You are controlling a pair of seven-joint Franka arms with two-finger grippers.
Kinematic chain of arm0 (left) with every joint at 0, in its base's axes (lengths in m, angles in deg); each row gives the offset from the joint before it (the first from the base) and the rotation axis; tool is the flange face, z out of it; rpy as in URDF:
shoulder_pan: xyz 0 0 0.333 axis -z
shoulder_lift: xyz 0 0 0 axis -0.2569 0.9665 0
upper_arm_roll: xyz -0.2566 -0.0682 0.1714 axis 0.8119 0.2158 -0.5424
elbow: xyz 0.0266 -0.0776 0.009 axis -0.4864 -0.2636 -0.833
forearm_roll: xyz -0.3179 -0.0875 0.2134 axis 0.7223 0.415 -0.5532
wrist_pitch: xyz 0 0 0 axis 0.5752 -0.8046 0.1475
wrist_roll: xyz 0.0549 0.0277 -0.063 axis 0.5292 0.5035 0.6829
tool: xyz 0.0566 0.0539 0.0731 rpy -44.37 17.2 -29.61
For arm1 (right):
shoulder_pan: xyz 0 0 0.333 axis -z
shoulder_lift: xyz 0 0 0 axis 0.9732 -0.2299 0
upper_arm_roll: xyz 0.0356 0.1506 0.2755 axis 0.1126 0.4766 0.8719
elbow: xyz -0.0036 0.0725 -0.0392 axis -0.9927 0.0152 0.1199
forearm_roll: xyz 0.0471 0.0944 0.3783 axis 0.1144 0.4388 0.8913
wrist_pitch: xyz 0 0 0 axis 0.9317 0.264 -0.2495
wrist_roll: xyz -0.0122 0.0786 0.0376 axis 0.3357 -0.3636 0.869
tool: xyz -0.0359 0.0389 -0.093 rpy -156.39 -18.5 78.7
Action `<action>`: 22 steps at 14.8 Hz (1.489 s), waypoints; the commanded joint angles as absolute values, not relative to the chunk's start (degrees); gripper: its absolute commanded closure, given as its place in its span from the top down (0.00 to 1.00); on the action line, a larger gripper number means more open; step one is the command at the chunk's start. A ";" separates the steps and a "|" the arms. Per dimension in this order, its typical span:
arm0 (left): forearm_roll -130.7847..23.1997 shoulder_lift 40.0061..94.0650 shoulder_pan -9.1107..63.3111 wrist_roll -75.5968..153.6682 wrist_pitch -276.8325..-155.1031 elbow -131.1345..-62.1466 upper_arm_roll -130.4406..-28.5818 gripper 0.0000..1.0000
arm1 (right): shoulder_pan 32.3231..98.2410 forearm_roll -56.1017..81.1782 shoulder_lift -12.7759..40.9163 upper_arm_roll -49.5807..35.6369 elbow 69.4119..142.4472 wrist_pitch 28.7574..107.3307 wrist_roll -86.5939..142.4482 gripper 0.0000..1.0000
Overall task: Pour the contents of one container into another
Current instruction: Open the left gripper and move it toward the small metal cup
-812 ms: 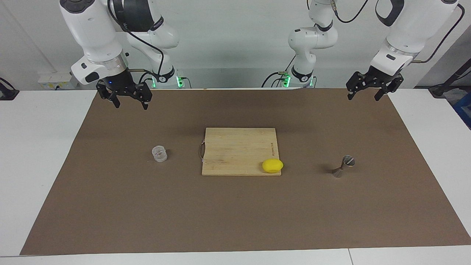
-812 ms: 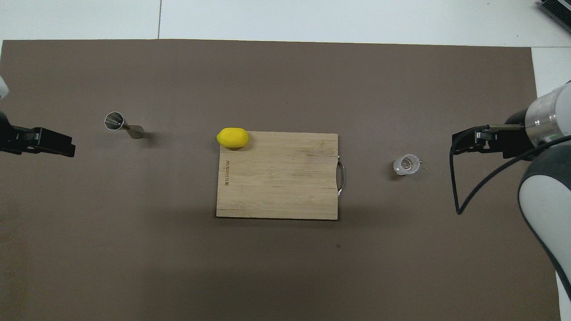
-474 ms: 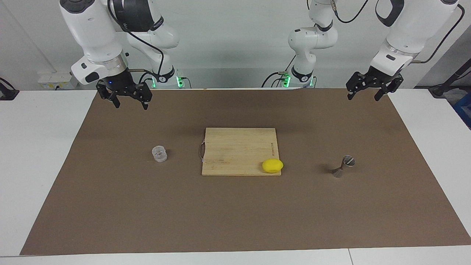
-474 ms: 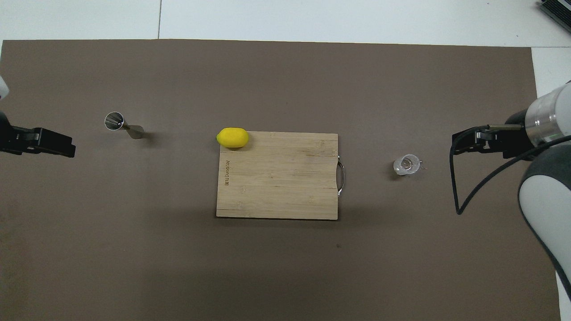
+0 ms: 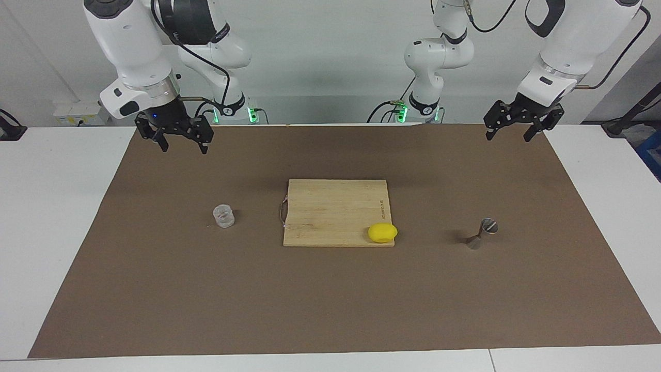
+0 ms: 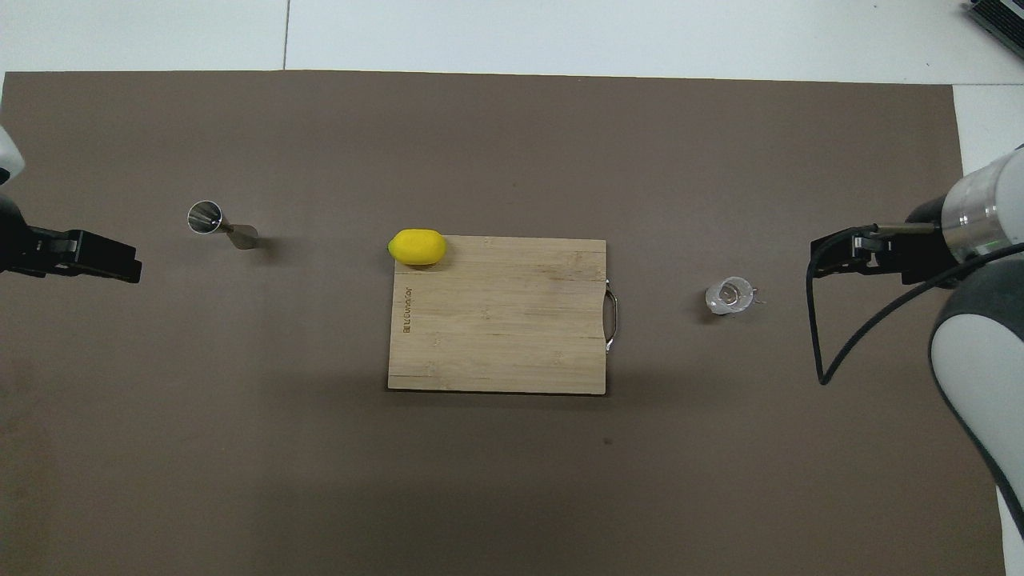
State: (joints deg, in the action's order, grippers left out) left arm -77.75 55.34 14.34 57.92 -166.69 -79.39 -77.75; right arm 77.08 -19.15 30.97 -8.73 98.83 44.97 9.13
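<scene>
Next, I should close my left gripper on the upper half (image 6: 210,222) of the metal hourglass jigger, just below the jigger's top rim.
The clear glass cup (image 5: 223,216) stands on the brown mat toward the right arm's end; it also shows in the overhead view (image 6: 728,295). The metal hourglass jigger (image 5: 482,233) stands on the mat toward the left arm's end, and it shows in the overhead view too (image 6: 220,224). My right gripper (image 5: 184,149) (image 6: 820,260) hangs open and empty in the air over the mat, apart from the cup. My left gripper (image 5: 508,136) (image 6: 128,268) hangs open and empty over the mat, apart from the jigger.
A wooden cutting board (image 5: 330,206) with a metal handle lies in the middle of the mat (image 6: 496,336). A yellow lemon (image 5: 382,232) sits on the board's corner farthest from the robots, toward the jigger (image 6: 417,246). White table surrounds the mat (image 5: 330,299).
My left gripper has shifted slightly toward the middle of the table. The right gripper, cup, jigger and lemon have not moved.
</scene>
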 commanded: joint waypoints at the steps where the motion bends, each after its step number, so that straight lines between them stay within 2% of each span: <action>1: -77.26 55.04 15.23 58.35 -166.27 -79.73 -78.32 1.00 | 77.67 -18.14 32.05 -8.64 99.56 44.05 10.44 1.00; 6: -75.68 55.92 14.36 57.73 -163.55 -81.65 -78.67 1.00 | 77.67 -18.14 32.05 -8.64 99.56 44.05 10.44 1.00; 10: -73.58 61.97 10.93 56.07 -163.10 -82.28 -79.72 1.00 | 77.76 -18.14 32.05 -8.64 99.56 44.14 10.44 1.00; 14: -65.85 65.59 10.84 37.45 -164.85 -83.06 -85.51 1.00 | 77.67 -18.14 32.05 -8.64 99.56 44.14 10.44 1.00; 18: -55.41 65.06 10.84 22.36 -170.91 -89.56 -90.26 1.00 | 77.67 -18.14 32.05 -8.64 99.56 44.14 10.44 1.00; 22: -39.85 62.69 10.58 13.10 -180.67 -99.92 -94.40 1.00 | 77.67 -18.14 32.05 -8.64 99.56 44.14 10.44 1.00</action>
State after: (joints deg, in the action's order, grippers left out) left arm -45.75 66.12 10.66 17.32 -176.12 -92.89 -93.35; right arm 77.08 -19.15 30.97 -8.73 98.83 44.97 9.13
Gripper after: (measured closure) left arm 0.000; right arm 0.000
